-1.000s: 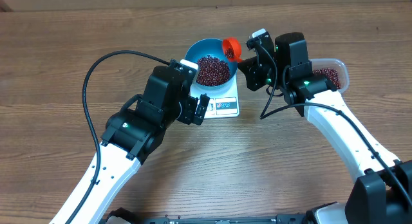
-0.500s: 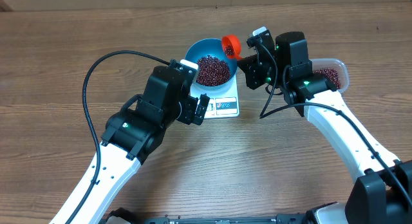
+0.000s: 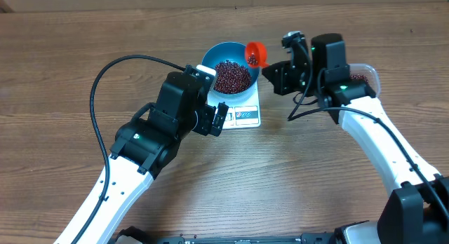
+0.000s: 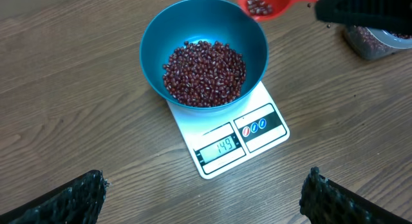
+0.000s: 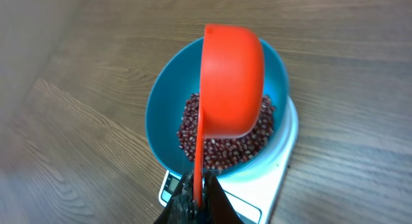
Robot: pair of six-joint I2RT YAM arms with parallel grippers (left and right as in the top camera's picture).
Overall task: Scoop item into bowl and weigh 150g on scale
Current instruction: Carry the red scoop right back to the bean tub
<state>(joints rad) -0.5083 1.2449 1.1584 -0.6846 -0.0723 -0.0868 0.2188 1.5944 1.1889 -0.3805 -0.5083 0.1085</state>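
Next, my right gripper puts the orange scoop down on the beans in the clear plastic tub (image 3: 355, 82).
The blue bowl (image 3: 208, 62) stands on the white scale (image 3: 247, 116) and holds a heap of dark red-brown beans (image 3: 231, 76). In the left wrist view the scale (image 4: 257, 130) shows 149 on its display. My right gripper (image 3: 271, 67) is shut on the handle of an orange scoop (image 3: 255, 53), which hangs tilted over the bowl's right rim with a few beans in it (image 4: 261, 4). From the right wrist the scoop (image 5: 232, 82) covers part of the bowl (image 5: 158, 114). My left gripper (image 3: 219, 119) is open and empty at the scale's front left, its fingers (image 4: 71, 198) wide apart.
A clear plastic tub (image 3: 363, 77) with more beans sits at the right, behind my right arm. The left arm's black cable (image 3: 105, 76) loops over the wooden table (image 3: 70, 62).
My right wrist has drawn back to the right, and the scoop has shifted slightly right over the bowl's rim. The left arm has not moved.
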